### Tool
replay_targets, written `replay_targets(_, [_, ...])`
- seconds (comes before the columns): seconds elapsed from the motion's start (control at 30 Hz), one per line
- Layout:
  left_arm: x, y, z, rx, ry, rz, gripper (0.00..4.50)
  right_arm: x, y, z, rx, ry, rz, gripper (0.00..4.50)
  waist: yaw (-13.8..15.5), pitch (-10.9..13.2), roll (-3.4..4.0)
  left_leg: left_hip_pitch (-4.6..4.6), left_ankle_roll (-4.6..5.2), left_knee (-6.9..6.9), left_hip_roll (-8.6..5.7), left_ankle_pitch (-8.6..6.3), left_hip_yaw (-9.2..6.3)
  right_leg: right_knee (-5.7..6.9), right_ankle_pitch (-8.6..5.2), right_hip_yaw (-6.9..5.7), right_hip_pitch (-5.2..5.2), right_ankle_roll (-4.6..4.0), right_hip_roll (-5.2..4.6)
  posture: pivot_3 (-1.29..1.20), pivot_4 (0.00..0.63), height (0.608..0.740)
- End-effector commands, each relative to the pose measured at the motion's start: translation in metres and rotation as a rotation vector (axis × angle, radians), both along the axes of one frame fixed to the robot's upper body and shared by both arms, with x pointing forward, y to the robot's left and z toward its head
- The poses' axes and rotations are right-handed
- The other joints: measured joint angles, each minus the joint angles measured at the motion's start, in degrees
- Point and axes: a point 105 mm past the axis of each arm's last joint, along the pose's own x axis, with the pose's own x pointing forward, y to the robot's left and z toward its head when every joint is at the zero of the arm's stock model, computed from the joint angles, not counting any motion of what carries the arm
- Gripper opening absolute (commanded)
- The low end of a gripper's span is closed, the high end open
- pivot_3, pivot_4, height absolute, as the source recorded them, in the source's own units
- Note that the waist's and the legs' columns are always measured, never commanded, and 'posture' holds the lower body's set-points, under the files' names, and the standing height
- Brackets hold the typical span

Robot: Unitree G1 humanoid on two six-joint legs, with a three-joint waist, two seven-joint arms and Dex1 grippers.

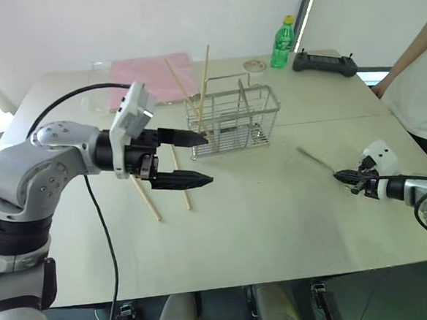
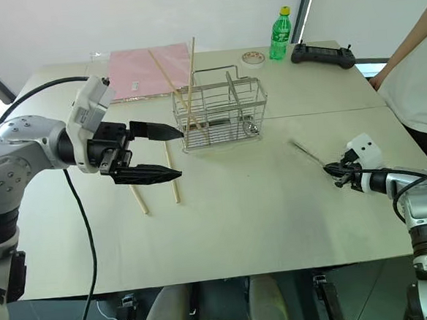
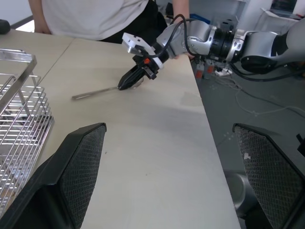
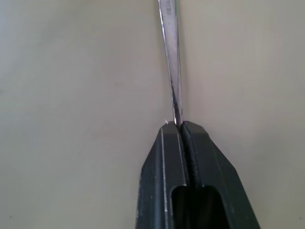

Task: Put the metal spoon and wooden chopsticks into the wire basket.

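Note:
The robot's right gripper should set the metal spoon down beside the other spoon in the wire basket (image 1: 255,131), toward the green bottle.
The metal spoon (image 1: 316,160) lies on the table's right side, its thin handle (image 4: 170,47) pointing toward the wire basket (image 1: 268,101). My right gripper (image 1: 340,174) is shut on the spoon's near end, low at the table surface. The basket stands at the middle back with two wooden chopsticks (image 1: 204,80) leaning upright in it. Two more chopsticks (image 1: 147,201) lie flat on the table left of the basket. My left gripper (image 1: 208,159) hovers open just in front of the basket's left end, above those loose chopsticks, with nothing between its fingers.
At the back of the table are a pink sheet (image 1: 153,80), a green bottle (image 1: 282,44), a small roll of tape (image 1: 254,66) and a black controller (image 1: 324,64). A person (image 1: 420,79) stands at the table's right edge, close to my right arm.

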Motion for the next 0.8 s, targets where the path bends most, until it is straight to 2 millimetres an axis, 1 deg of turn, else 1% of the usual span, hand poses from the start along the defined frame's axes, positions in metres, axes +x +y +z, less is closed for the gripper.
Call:
replay_targets(0.03, [-0.002,0.001,0.018,-0.029,-0.067,-0.005,4.50,-0.005,0.004,-0.010,0.025,0.036,0.002,0.02,0.0,0.0,0.00,0.00,0.00,0.01,0.00,0.00,0.00,0.00,0.00,0.00,0.00,0.00,0.00,0.00,0.150,0.721])
replay_targets(0.17, [0.000,0.000,0.019,-0.032,-0.067,-0.003,4.50,-0.009,0.002,-0.012,0.000,0.038,0.005,0.02,0.1,0.0,0.01,0.01,0.00,0.00,0.00,0.00,-0.01,0.01,0.00,0.00,0.00,0.00,0.01,0.00,0.150,0.721])
replay_targets(0.23, [0.000,0.000,0.018,-0.034,-0.069,-0.001,4.50,-0.012,0.001,-0.009,-0.037,0.014,0.024,0.02,0.2,0.0,0.01,0.01,0.00,-0.01,0.00,0.00,-0.02,0.01,-0.01,0.00,0.00,0.01,0.01,0.00,0.150,0.721])
replay_targets(0.3, [0.001,0.000,0.019,-0.037,-0.070,0.003,4.50,-0.018,0.005,-0.003,-0.058,-0.014,0.065,0.02,0.3,0.0,0.01,0.00,0.00,-0.01,0.00,0.00,-0.03,0.01,-0.02,0.00,0.00,0.03,0.01,0.00,0.150,0.721])
replay_targets(0.33, [0.002,0.001,0.019,-0.041,-0.069,0.009,4.50,-0.024,0.011,0.001,-0.072,-0.032,0.104,0.02,0.3,0.0,0.01,-0.03,0.00,-0.03,0.00,0.00,-0.03,-0.01,-0.03,0.00,0.00,0.04,0.00,0.00,0.150,0.721])
replay_targets(0.4, [0.005,0.003,0.020,-0.050,-0.073,0.028,4.50,-0.037,0.029,0.014,-0.054,-0.058,0.174,0.02,0.4,0.0,0.02,-0.05,0.01,-0.04,-0.01,-0.01,-0.05,0.00,-0.06,0.00,-0.01,0.09,0.00,0.00,0.150,0.721])
replay_targets(0.5, [0.013,0.007,0.022,-0.068,-0.089,0.067,4.50,-0.064,0.058,0.034,0.001,-0.088,0.276,0.02,0.3,0.0,0.09,-0.09,0.04,-0.07,0.00,-0.02,-0.06,0.02,-0.08,-0.01,-0.08,0.15,0.00,0.00,0.150,0.721])
replay_targets(0.53, [0.016,0.009,0.024,-0.076,-0.093,0.078,4.50,-0.072,0.066,0.040,0.021,-0.089,0.297,0.02,0.2,0.1,0.22,-0.10,0.04,-0.07,-0.01,-0.02,-0.06,0.02,-0.09,0.00,-0.09,0.14,-0.01,0.00,0.150,0.721])
replay_targets(0.6, [0.020,0.011,0.026,-0.089,-0.102,0.093,4.50,-0.086,0.078,0.052,0.061,-0.107,0.331,0.02,0.0,0.1,0.22,-0.07,0.04,0.00,-0.01,-0.02,-0.01,0.02,-0.09,0.03,-0.06,0.14,-0.02,0.00,0.150,0.721])
replay_targets(0.67, [0.024,0.013,0.028,-0.099,-0.108,0.105,4.50,-0.093,0.086,0.065,0.092,-0.138,0.340,0.02,0.1,0.1,0.16,-0.06,0.04,0.04,0.00,-0.02,-0.02,0.02,-0.13,0.03,-0.03,0.22,-0.01,0.00,0.150,0.721])
replay_targets(0.8, [0.030,0.014,0.029,-0.108,-0.118,0.114,4.50,-0.085,0.103,0.114,0.218,-0.296,0.318,0.02,0.2,0.1,0.14,-0.02,0.03,0.08,0.02,-0.02,-0.02,-0.03,-0.17,0.03,0.01,0.26,-0.02,0.00,0.150,0.721])
